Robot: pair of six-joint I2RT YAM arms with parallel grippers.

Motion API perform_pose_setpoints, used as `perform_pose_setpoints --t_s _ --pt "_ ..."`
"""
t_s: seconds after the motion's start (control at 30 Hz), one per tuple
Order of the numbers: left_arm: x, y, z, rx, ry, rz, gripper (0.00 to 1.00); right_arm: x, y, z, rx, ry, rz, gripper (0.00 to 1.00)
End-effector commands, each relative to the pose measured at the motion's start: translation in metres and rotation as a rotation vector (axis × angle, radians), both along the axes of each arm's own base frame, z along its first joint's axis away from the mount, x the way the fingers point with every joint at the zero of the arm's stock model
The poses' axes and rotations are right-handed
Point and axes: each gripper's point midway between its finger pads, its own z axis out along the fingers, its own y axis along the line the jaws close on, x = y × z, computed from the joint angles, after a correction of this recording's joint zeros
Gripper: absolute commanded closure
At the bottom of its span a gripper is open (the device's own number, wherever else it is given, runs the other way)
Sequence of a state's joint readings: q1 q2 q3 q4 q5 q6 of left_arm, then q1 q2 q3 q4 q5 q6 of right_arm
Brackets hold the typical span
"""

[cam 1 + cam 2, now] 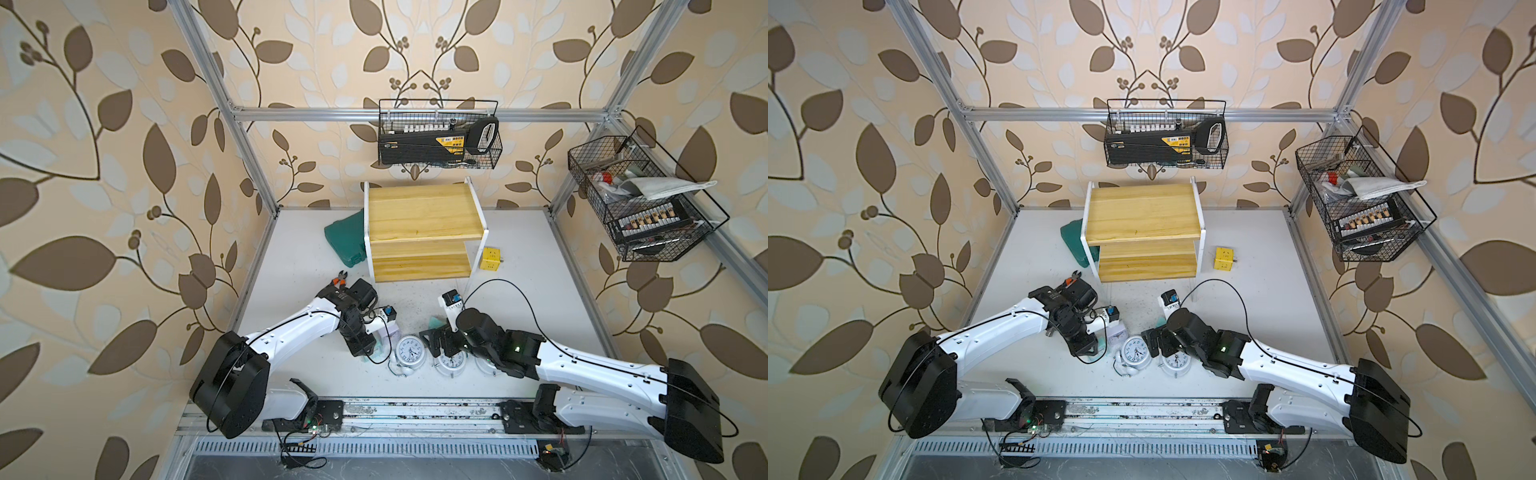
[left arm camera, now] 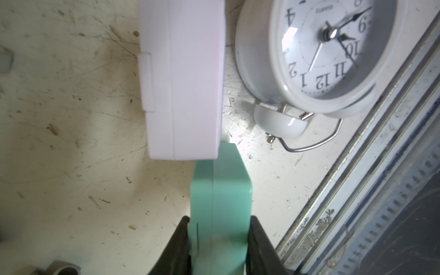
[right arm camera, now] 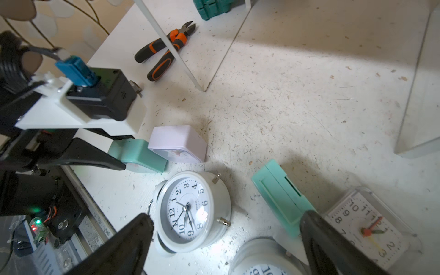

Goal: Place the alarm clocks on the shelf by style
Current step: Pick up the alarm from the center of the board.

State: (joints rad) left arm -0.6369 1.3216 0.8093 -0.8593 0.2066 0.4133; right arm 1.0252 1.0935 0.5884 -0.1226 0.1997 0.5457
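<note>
The teal square clock is in my left gripper, and next my right gripper needs to go to the teal square clock's sides (image 1: 377,349) (image 3: 153,155) and close there to take hold of it.
My left gripper (image 2: 219,238) is shut on a teal square clock (image 2: 220,202), which stands on edge against a pale lilac clock (image 2: 183,78) on the table. A round white twin-bell clock (image 2: 321,47) lies face up beside them. My right gripper (image 3: 226,238) hangs open above that round clock (image 3: 192,212) and a second one (image 3: 266,264), holding nothing. Another teal clock (image 3: 281,192) and a clear square clock (image 3: 366,226) lie by its finger. In both top views the shelf (image 1: 424,224) (image 1: 1142,220) stands bare behind the arms.
Orange-handled pliers (image 3: 164,50) lie near the shelf's white leg (image 3: 171,47). A dark green case (image 1: 345,243) sits left of the shelf and a yellow cube socket (image 1: 490,258) right of it. Black wire baskets (image 1: 438,137) (image 1: 640,199) hang on the frame.
</note>
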Motion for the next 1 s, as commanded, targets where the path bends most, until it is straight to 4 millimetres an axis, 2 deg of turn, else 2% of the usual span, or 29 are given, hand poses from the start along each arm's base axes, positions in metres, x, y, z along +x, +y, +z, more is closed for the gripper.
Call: perform_pose_setpoints --t_s 0.0,0.2,0.37,0.5,0.63,0.77,0.97 --pt "0.006 -0.005 0.024 -0.024 -0.054 -0.016 0.72 -0.009 0.021 0.004 -0.011 -0.080 0.083 0.01" --pt "-0.003 -0.017 0.065 -0.109 -0.009 -0.022 0.73 -0.034 0.064 0.025 -0.063 -0.254 0.206 0.01" --pt "-0.005 -0.028 0.099 -0.179 0.008 0.009 0.72 -0.052 0.092 0.042 -0.002 -0.336 0.266 0.01" --pt "-0.007 -0.037 0.118 -0.226 0.046 0.056 0.72 -0.064 0.109 0.055 0.058 -0.388 0.300 0.02" --pt "-0.007 -0.045 0.131 -0.264 0.085 0.104 0.72 -0.064 0.117 0.061 0.099 -0.416 0.299 0.07" --pt "-0.011 -0.051 0.140 -0.304 0.126 0.133 0.72 -0.055 0.118 0.066 0.121 -0.471 0.244 0.09" --pt "-0.015 -0.051 0.137 -0.307 0.150 0.143 0.71 -0.045 0.120 0.071 0.149 -0.564 0.196 0.14"
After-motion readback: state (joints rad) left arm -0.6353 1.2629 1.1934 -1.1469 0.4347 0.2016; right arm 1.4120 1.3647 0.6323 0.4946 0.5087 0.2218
